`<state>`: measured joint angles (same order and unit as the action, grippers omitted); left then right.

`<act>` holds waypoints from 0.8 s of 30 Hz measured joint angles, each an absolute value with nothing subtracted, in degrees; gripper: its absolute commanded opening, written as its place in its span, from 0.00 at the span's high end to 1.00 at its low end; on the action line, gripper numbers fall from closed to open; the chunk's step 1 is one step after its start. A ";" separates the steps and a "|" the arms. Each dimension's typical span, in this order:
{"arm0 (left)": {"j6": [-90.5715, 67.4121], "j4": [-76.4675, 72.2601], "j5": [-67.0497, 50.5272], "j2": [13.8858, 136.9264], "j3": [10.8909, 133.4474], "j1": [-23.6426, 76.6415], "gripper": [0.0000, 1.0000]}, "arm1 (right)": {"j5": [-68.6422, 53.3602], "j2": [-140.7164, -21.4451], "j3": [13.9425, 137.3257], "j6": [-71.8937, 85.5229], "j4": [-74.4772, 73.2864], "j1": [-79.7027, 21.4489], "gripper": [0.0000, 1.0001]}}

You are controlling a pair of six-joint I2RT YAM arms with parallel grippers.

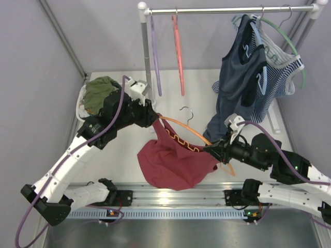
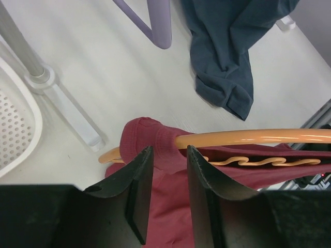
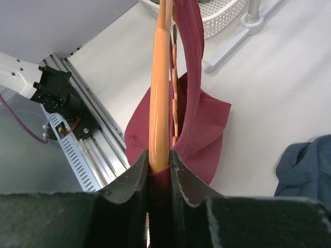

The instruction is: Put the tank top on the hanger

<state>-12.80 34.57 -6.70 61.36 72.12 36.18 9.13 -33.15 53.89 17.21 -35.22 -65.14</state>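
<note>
I can see the red strap loops close to the orange hanger's tip, so I need to pinch the strap point(image 2: 170, 159) below the bar with my left gripper and pull it further inward.
The dark red tank top point(image 1: 173, 163) hangs from the orange hanger point(image 1: 186, 129), whose grey hook point(image 1: 187, 112) points to the back. My left gripper point(image 1: 155, 120) is at the hanger's left end. In the left wrist view its jaws point(image 2: 168, 155) stand open on either side of a red strap point(image 2: 160, 139) looped over the orange bar point(image 2: 258, 137). My right gripper point(image 1: 213, 151) is at the hanger's right end. In the right wrist view it point(image 3: 159, 160) is shut on the orange bar point(image 3: 159, 103) and on red fabric point(image 3: 207, 119).
A rack at the back holds a purple hanger point(image 1: 155, 57), a salmon-pink hanger point(image 1: 178, 51), a navy top point(image 1: 240, 77) and a striped top point(image 1: 282, 72). A white basket with a green cloth point(image 1: 98, 93) stands at the back left. A metal rail point(image 1: 170, 194) runs along the near edge.
</note>
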 measured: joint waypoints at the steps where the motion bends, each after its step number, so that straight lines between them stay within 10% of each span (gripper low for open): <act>1: -12.67 34.65 -7.16 61.41 72.12 36.18 0.62 | 9.13 -33.19 53.89 17.21 -35.20 -65.14 1.00; 24: -9.04 36.18 -4.08 63.83 71.66 39.92 0.62 | 9.13 -33.50 54.00 17.19 -35.33 -65.14 1.00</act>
<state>-9.04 36.18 -4.08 63.83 71.66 39.92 9.13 -33.50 54.00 17.19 -35.33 -65.14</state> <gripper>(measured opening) 0.385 0.152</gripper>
